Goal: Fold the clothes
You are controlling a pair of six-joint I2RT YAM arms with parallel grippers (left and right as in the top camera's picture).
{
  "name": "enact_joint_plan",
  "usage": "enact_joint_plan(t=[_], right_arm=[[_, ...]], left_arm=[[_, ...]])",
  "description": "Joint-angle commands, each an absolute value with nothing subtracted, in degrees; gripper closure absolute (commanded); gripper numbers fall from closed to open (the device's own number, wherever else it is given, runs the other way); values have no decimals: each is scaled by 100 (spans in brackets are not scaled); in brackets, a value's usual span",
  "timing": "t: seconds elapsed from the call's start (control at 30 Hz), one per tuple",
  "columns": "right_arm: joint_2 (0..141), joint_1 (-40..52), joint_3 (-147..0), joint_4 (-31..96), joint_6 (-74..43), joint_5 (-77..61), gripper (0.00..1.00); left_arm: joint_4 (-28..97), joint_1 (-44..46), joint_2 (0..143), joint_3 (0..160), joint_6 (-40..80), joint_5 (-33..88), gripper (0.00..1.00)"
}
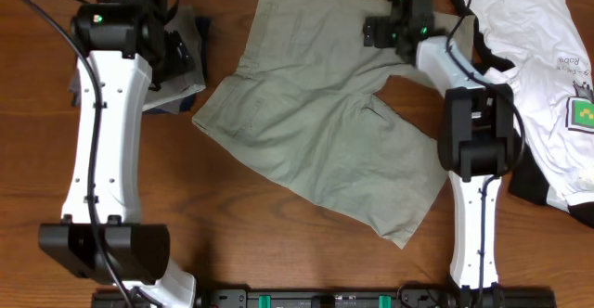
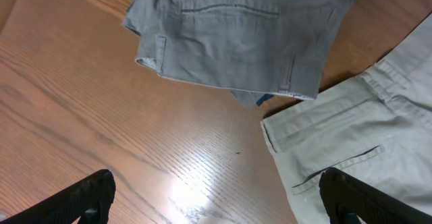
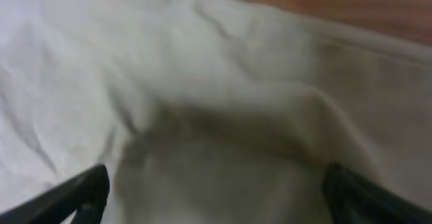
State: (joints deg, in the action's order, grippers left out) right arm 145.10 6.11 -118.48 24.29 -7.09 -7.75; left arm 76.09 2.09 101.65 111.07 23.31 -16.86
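The robot's left gripper will next move to the pale green shorts' waistband corner (image 1: 200, 122) (image 2: 271, 137), nearest the folded grey trousers, and close there.
Pale green shorts (image 1: 325, 113) lie spread flat across the middle of the table. My right gripper (image 1: 394, 25) hangs open just above their far right leg; its wrist view is filled with blurred pale cloth (image 3: 216, 116) between the fingers (image 3: 216, 197). My left gripper (image 1: 172, 53) is open over bare wood beside the shorts' waistband corner (image 2: 351, 143). A folded grey pair of trousers (image 2: 236, 28) lies on dark clothes at the far left (image 1: 186, 30).
A white T-shirt (image 1: 538, 57) with a green print lies at the far right, with a dark garment (image 1: 529, 183) under its near edge. Bare wooden table (image 1: 278, 243) shows along the front.
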Motion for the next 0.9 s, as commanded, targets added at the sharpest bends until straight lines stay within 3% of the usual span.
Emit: enact_joint_plan(t=[0.0,0.23,0.43,0.7,0.87], right_arm=[[14479,528,-12816,3450,-611,-972,1],[13493,635,-14042,6652,-1011,-1017,1],[12586,854,-14042,8158,-1264,-1035,1],[12267,1385,-14040,9620,-1280,-777,6],[12250,1684,-13959,9732,-1800,-427,10]], left_arm=[[7594,222,10267,11059,2034,-1702,3],[7620,220,10272,11002,1044,-1527,3],[7419,220,10276,10516,-25,-484,3],[6573,64,10276,9004,799,-235,3],[5920,73,10276,8130,1232,303,3]])
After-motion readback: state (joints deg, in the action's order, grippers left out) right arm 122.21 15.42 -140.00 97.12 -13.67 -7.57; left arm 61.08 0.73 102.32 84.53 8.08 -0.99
